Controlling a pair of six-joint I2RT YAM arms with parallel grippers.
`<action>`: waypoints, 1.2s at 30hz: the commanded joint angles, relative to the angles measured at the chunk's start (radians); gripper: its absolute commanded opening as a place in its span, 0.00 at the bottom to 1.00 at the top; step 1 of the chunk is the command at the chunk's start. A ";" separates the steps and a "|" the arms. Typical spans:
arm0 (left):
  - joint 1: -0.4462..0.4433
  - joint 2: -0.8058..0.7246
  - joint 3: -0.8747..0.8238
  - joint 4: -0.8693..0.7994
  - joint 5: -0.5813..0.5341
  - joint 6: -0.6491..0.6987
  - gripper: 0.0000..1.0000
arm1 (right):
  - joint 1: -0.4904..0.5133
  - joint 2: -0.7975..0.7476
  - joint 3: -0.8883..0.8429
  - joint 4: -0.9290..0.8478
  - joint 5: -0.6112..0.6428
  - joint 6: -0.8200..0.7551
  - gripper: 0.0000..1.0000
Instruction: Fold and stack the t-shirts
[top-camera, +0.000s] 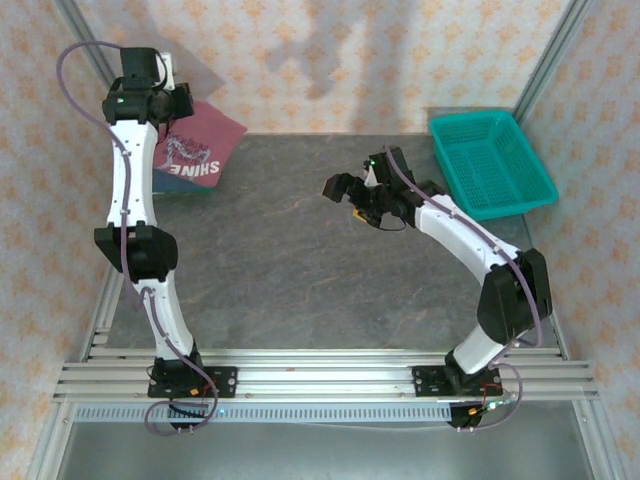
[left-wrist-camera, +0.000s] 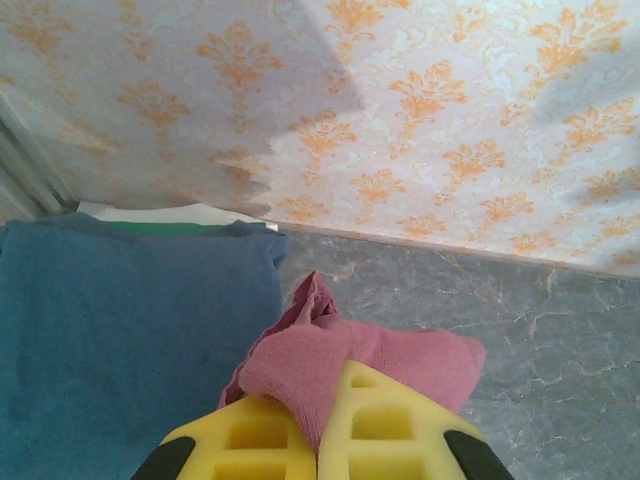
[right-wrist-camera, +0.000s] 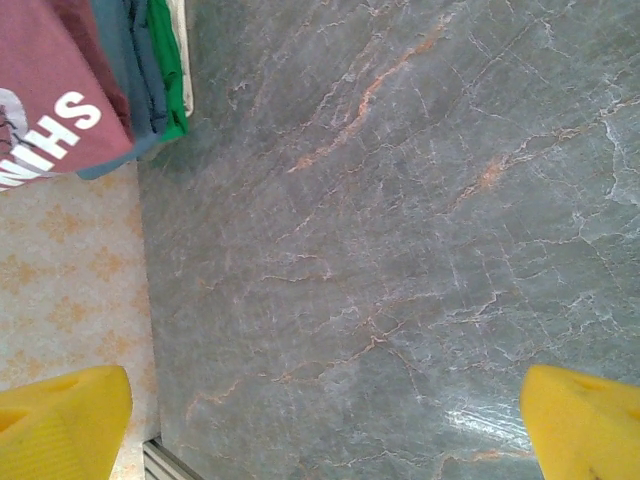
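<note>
I should let go of the maroon t-shirt with my left gripper squarely on top of the dark blue t-shirt (top-camera: 174, 163) (left-wrist-camera: 138, 355) by the back wall. The maroon t-shirt still hangs from my left gripper, so it needs to be lowered onto it first.
The maroon t-shirt (top-camera: 205, 140) with white "SHINE" lettering hangs from my left gripper at the table's far left corner, not yet laid on top of the dark blue t-shirt (left-wrist-camera: 120, 330). My left gripper (left-wrist-camera: 320, 440) is shut on a bunched corner of the maroon t-shirt (left-wrist-camera: 340, 360), held higher than the blue one. The right wrist view shows the maroon t-shirt (right-wrist-camera: 50, 100) hanging in front of the blue t-shirt (right-wrist-camera: 125, 60). My right gripper (top-camera: 340, 188) hovers over the middle of the table, open and holding nothing; its yellow fingertips (right-wrist-camera: 60, 420) stand wide apart.
A teal mesh basket (top-camera: 492, 160) sits at the far right of the grey marble table (top-camera: 300, 270). A green cloth (right-wrist-camera: 165, 60) and a white layer lie under the dark blue t-shirt. Patterned walls close in the back and sides.
</note>
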 joint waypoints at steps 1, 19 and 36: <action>0.026 0.021 0.049 0.000 0.042 -0.023 0.00 | 0.003 0.020 0.054 0.021 -0.010 0.002 0.99; 0.225 0.293 0.168 0.158 0.178 -0.162 0.00 | -0.001 0.140 0.162 -0.079 -0.031 -0.046 0.99; 0.262 0.320 0.128 0.386 0.239 -0.398 1.00 | 0.039 0.202 0.270 -0.110 -0.069 -0.035 0.99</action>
